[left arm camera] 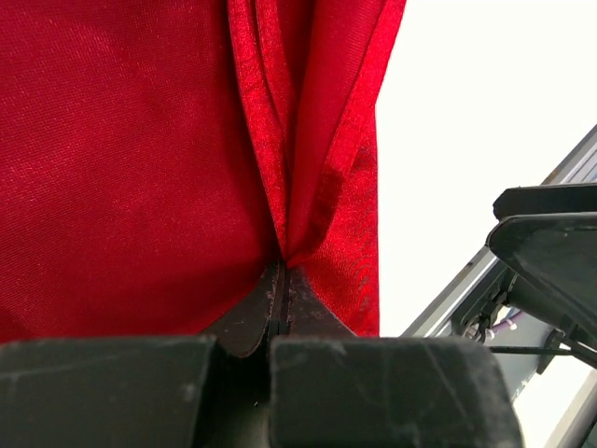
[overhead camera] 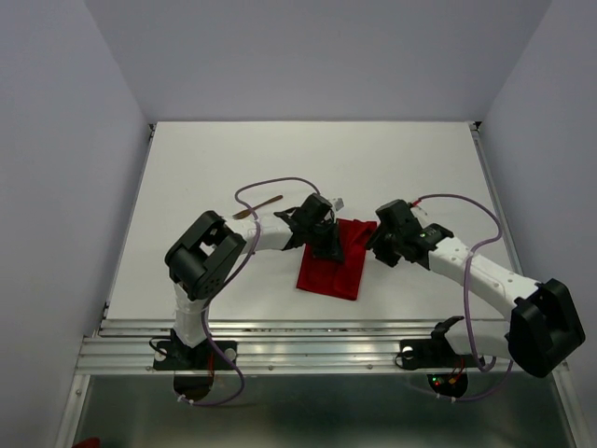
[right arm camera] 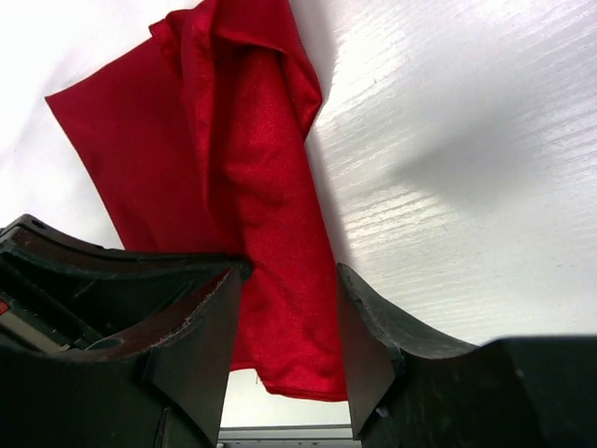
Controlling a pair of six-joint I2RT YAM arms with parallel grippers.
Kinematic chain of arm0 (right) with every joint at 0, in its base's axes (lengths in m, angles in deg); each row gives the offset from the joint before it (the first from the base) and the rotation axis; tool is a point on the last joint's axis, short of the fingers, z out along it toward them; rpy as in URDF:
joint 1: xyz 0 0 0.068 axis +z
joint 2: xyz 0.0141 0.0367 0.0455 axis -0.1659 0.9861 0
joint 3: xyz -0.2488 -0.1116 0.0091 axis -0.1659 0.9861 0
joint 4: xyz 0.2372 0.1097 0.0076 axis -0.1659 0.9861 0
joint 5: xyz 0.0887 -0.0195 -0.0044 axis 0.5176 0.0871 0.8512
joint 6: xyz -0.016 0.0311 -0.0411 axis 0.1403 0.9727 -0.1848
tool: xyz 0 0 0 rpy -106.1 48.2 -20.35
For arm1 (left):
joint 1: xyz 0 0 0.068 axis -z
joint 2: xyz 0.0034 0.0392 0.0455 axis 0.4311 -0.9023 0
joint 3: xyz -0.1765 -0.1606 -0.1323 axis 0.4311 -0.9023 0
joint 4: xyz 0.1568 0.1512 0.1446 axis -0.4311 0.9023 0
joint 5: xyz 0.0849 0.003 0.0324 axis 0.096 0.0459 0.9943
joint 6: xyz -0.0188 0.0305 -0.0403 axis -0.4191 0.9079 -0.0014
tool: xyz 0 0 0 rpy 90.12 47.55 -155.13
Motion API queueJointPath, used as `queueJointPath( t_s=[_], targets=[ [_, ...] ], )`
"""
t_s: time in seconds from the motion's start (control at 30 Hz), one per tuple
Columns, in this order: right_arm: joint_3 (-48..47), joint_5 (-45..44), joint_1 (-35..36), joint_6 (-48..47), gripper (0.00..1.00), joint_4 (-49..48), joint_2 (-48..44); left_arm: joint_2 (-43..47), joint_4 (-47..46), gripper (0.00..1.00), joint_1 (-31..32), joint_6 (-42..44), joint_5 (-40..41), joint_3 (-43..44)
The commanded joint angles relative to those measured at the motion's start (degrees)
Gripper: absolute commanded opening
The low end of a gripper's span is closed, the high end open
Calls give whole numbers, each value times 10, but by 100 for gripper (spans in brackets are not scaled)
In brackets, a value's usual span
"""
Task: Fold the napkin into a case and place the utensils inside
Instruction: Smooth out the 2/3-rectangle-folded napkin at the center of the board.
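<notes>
The napkin's folded piece sticks out crooked at its far end (overhead camera: 372, 224), so next I move my right gripper up, close it and push the folded piece straight with the shut tips.
The red napkin (overhead camera: 332, 266) lies partly folded in the middle of the table, with its long edges gathered. My left gripper (overhead camera: 326, 241) is over its far left part, shut on a raised pleat of the napkin (left arm camera: 121, 159); the cloth bunches into the closed left gripper (left arm camera: 283, 278). My right gripper (overhead camera: 379, 245) hovers at the napkin's far right corner. In the right wrist view the right gripper (right arm camera: 287, 317) is open, and a folded strip of the napkin (right arm camera: 252, 159) lies between its fingers, apart from both. One slim brown wooden utensil (overhead camera: 261, 205) lies left of the napkin.
A purple cable (overhead camera: 270, 187) loops over the left arm near the utensil, and another (overhead camera: 466, 201) arcs over the right arm. The metal rail (overhead camera: 308, 341) runs along the table's near edge. White tabletop (overhead camera: 308, 159) extends behind the napkin.
</notes>
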Motion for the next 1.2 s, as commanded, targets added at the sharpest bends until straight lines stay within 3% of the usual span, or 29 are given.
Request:
queueJointPath(
  t_s=[0.0, 0.53, 0.7, 0.77, 0.93, 1.17],
  targets=[
    [6, -4, 0, 11, 51, -11, -8, 51, 22, 0, -5, 21, -10, 30],
    [-10, -25, 0, -1, 51, -11, 16, 5, 64, 0, -11, 58, -8, 56],
    [-51, -22, -37, -28, 50, -11, 48, 0, 58, 0, -12, 61, -8, 47],
    [-61, -20, -65, -37, 46, -15, 68, 0, 56, 0, -12, 64, -8, 41],
    [-115, -29, -97, -61, 23, -17, 111, -5, 49, 0, -13, 66, -10, 33],
    [-145, -30, -128, -75, 16, -18, 189, -10, 41, 0, -14, 67, -18, 31]
  ],
)
